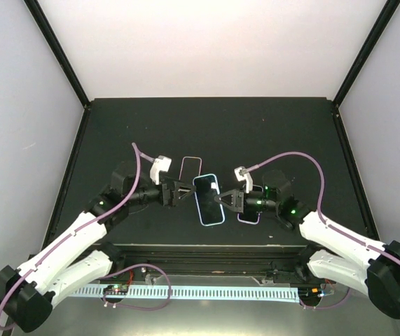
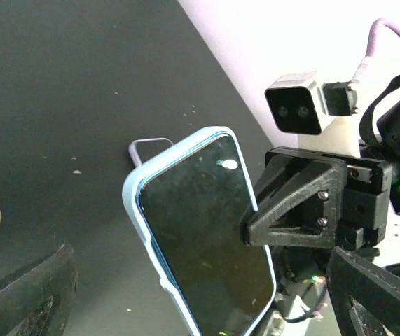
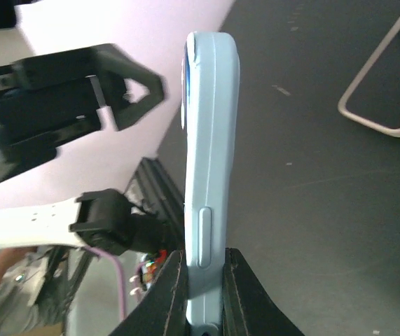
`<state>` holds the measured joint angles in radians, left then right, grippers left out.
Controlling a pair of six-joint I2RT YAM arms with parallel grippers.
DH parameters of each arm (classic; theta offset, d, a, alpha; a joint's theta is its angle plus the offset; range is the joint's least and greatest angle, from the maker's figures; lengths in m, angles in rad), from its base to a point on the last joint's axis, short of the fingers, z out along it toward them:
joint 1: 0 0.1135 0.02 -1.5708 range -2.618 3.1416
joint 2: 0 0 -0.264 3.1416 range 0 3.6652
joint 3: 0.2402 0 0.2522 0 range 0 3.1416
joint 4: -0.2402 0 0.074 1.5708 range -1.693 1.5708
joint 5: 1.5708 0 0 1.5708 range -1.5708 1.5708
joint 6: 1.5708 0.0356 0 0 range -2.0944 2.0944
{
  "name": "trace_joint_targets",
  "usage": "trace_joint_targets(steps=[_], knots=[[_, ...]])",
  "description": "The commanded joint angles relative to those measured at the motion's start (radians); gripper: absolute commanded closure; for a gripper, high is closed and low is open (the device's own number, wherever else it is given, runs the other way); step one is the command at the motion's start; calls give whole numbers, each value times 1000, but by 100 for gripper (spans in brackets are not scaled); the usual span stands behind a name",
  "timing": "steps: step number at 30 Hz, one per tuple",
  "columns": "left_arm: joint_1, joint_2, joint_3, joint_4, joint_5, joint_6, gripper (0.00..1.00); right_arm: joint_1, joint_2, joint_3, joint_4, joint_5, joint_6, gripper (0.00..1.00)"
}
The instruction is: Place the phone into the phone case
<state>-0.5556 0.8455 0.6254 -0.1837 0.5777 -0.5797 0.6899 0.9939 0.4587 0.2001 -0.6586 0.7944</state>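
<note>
The light blue phone case will go down between the pale-rimmed case and the purple-rimmed case [image 1: 222, 177], where my right gripper should set it.
The phone [image 1: 209, 198], dark screen up, sits inside a light blue phone case [image 1: 202, 213] held off the table. My right gripper [image 1: 222, 201] is shut on the case's right edge; in the right wrist view its fingertips [image 3: 175, 269] pinch the case [image 3: 211, 140] just below a side button. My left gripper [image 1: 185, 190] stands open at the phone's left edge, not touching it. The left wrist view shows the cased phone [image 2: 200, 231] tilted, with the right gripper's black fingers [image 2: 298, 203] on its side and my own left gripper [image 2: 203, 301] spread wide below it.
A pale-rimmed case [image 1: 190, 166] with another phone in it lies on the black table behind the phone. A purple-rimmed case [image 1: 249, 218] lies under the right wrist. The black table [image 1: 207, 126] has raised frame edges at the sides.
</note>
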Motion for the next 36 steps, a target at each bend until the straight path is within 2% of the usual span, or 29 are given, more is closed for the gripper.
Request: trace_joint_targets(steps=[1,6,12,20,24,33,36], knots=[[5,-56,33,-88,-113,65,1,-10,25,64,-9,153,-38,99],[4,-113,19,-139,-179,108,1,-57,130,142,-129,317,-70,99],[5,-154,-20,-133,-177,112,1,-169,336,176,-40,267,-40,99],[5,-158,-37,-140,-161,99,1,-195,568,280,46,226,41,99],[6,-161,-47,-138,-156,91,1,-208,633,317,63,223,62,98],[5,-172,-44,-147,-159,73,1,-254,726,333,39,221,66,89],[5,-175,-41,-146,-164,72,1,-266,727,336,3,217,56,83]])
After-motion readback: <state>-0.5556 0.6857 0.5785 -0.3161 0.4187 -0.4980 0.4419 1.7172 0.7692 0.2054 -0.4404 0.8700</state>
